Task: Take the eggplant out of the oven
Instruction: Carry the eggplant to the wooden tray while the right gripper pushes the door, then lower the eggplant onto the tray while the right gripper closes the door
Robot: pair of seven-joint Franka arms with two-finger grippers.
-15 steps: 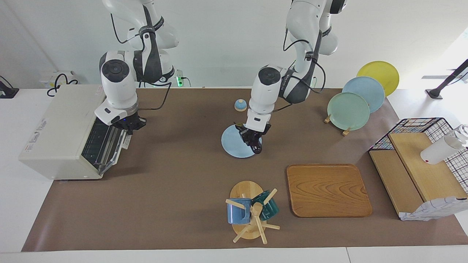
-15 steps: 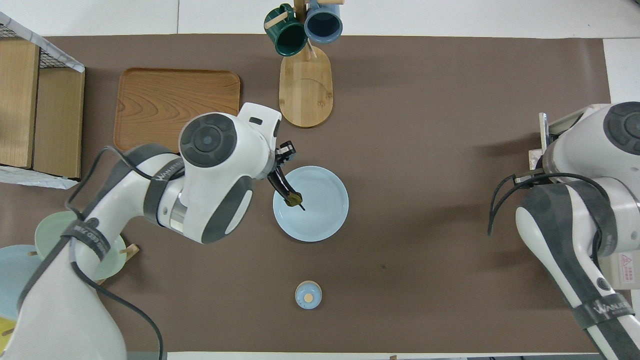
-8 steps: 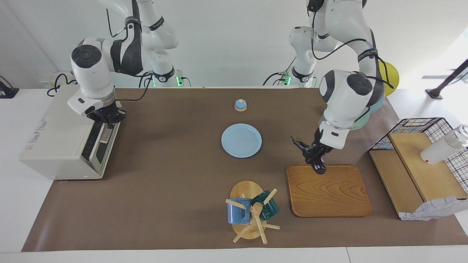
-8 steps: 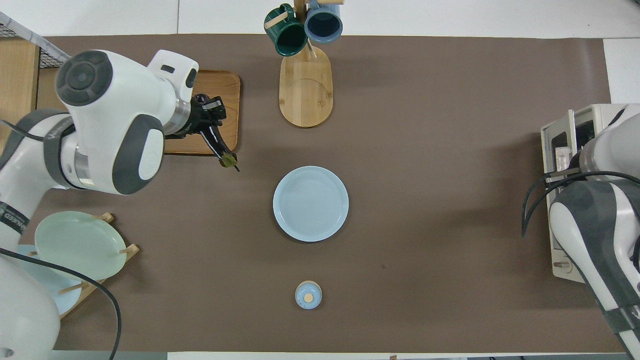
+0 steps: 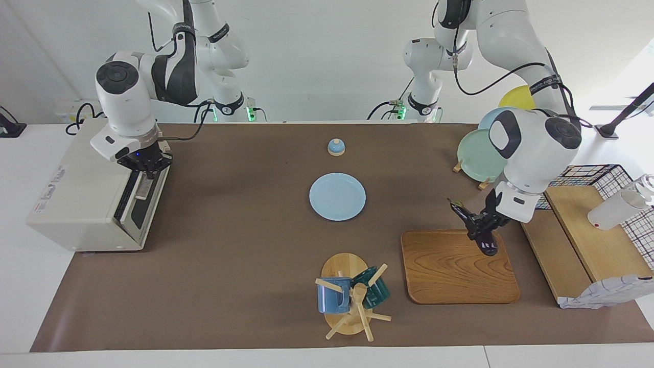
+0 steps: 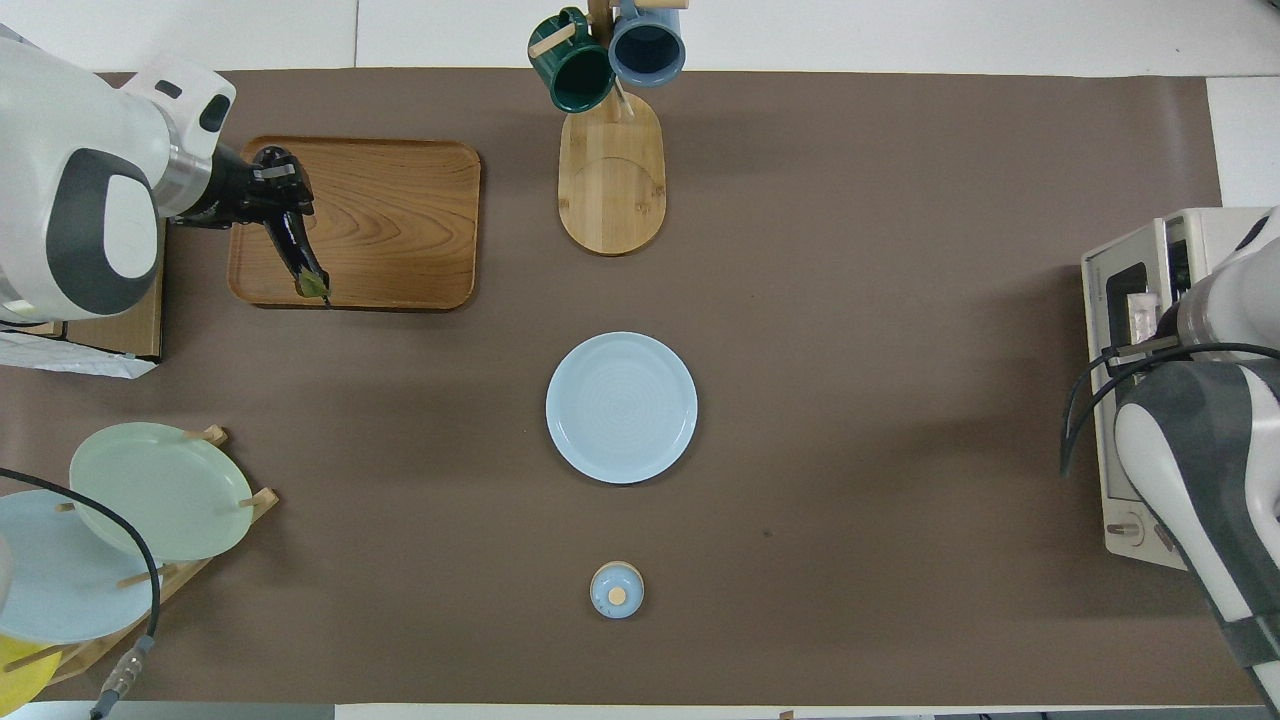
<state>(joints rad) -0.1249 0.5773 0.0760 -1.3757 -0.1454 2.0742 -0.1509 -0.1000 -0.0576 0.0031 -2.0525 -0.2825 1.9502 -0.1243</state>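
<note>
The robot's left gripper needs to release the eggplant on the middle of the wooden tray [image 6: 361,221].
My left gripper [image 5: 479,229] is shut on the eggplant [image 5: 488,246], a slim dark purple one with a green stem cap. It hangs tilted over the wooden tray's [image 5: 449,276] edge nearest the robots, low end close to the wood. From overhead, the eggplant [image 6: 298,255] and left gripper [image 6: 265,185] are over the tray [image 6: 400,220]. The cream oven [image 5: 76,189] stands at the right arm's end, its dark door [image 5: 137,204] still a little open. My right gripper [image 5: 145,164] is shut at the handle on the door's top edge; overhead, the right arm hides it above the oven [image 6: 1130,300].
A light blue plate [image 5: 337,197] lies mid-table, with a small blue lidded knob [image 5: 335,147] nearer the robots. A mug tree [image 5: 350,296] holds two mugs beside the tray. A plate rack [image 5: 485,153] and a wire basket with wooden boards [image 5: 587,230] stand at the left arm's end.
The left arm carried the eggplant from over the blue plate to over the wooden tray. The right gripper swung the oven door up from half open to nearly shut.
</note>
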